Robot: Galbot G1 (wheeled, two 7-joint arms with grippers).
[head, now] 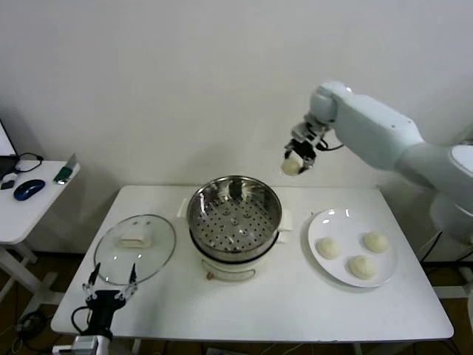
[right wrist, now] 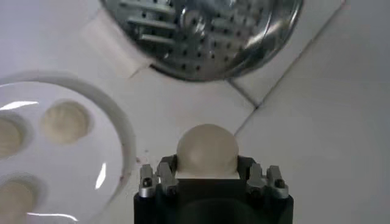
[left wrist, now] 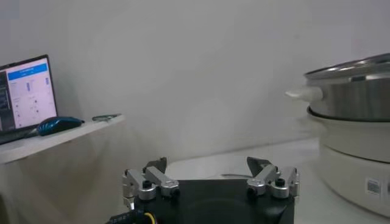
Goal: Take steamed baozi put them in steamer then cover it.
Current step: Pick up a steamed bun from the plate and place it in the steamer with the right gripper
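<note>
My right gripper has the baozi. Next, I set it down on the wall-side part of the steamer's perforated tray (head: 232, 203) (right wrist: 235, 21).
My right gripper (head: 294, 164) is shut on one cream-white baozi (right wrist: 206, 149) and holds it high in the air, above and to the right of the steamer (head: 234, 214). The steamer's perforated tray (right wrist: 207, 30) is empty. Three more baozi (head: 328, 248) lie on the white plate (head: 324, 221) at the right. The glass cover (head: 135, 248) with its cream handle (head: 136, 240) lies flat on the table left of the steamer. My left gripper (head: 111, 286) is open and empty, low at the table's front left edge, just in front of the cover.
A side table (head: 22, 211) with a blue mouse (head: 29, 189) stands at the far left. The steamer's white side handle (left wrist: 303, 93) and body show in the left wrist view, with a laptop screen (left wrist: 24, 91) at the far left.
</note>
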